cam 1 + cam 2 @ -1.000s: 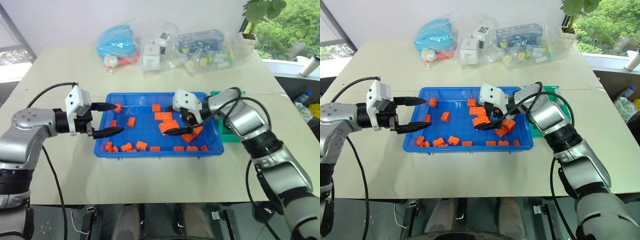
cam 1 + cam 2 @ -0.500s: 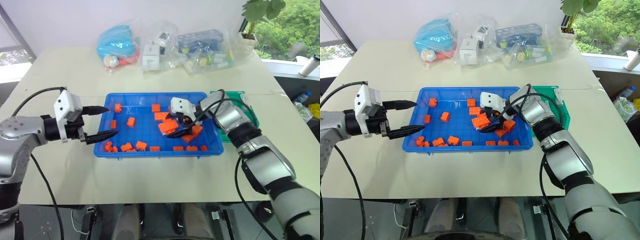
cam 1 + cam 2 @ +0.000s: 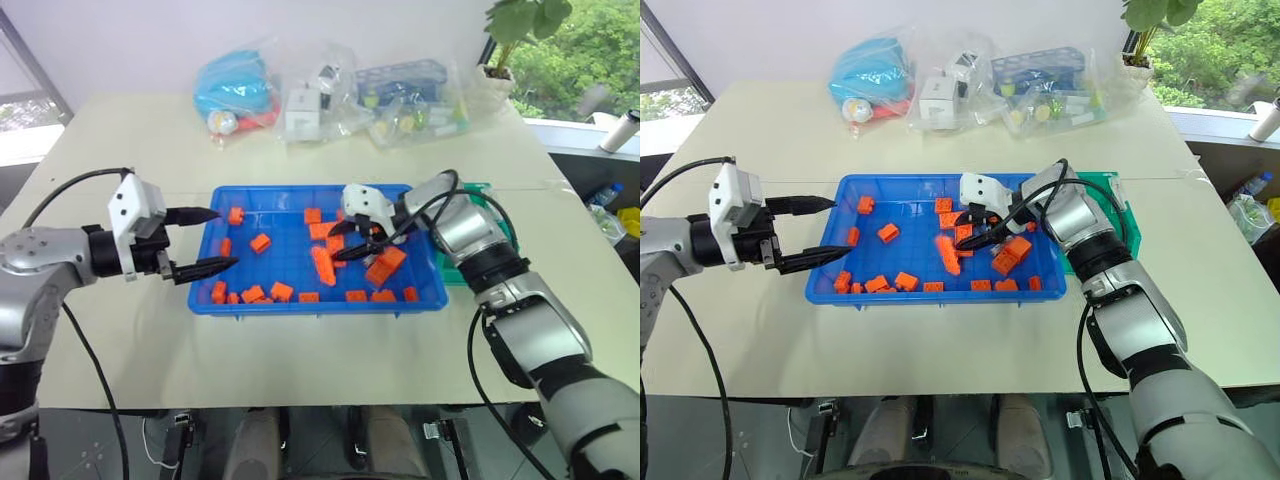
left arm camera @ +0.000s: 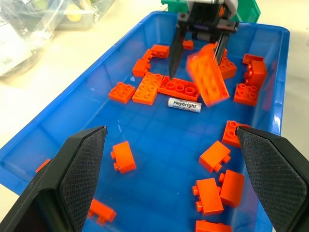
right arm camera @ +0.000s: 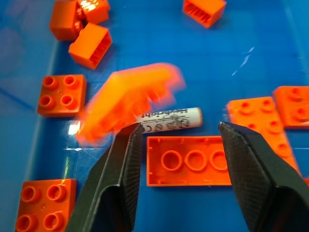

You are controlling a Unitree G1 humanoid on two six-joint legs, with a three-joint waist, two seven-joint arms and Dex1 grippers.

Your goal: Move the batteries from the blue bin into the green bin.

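My right gripper is facing a long orange brick tilted over one end of the battery, so it should open, reach forward and take the battery (image 5: 172,120) by both ends.
One battery (image 4: 184,104), a small white-silver cylinder with a printed label, lies on the floor of the blue bin (image 3: 300,188) among orange bricks. In the right wrist view the battery (image 5: 169,120) sits just past my right gripper's fingertips (image 5: 136,133). My right gripper (image 3: 335,244) is low over the bin's middle with its fingers apart, gripping nothing. A long orange brick (image 5: 130,96) is tumbling, blurred, in front of it. My left gripper (image 3: 225,238) hovers open at the bin's left edge. The green bin (image 3: 1110,185) stands right of the blue bin, partly hidden by my right arm.
Several orange bricks (image 3: 260,243) are scattered across the blue bin. Clear plastic bags of parts (image 3: 330,95) and a light blue bag (image 3: 235,85) lie at the back of the table. A potted plant (image 3: 510,30) stands at the far right.
My right gripper has dipped into the brick pile. The pile has scattered, and a long orange brick has tipped up and shifted left. My left gripper has stayed by the bin's left edge.
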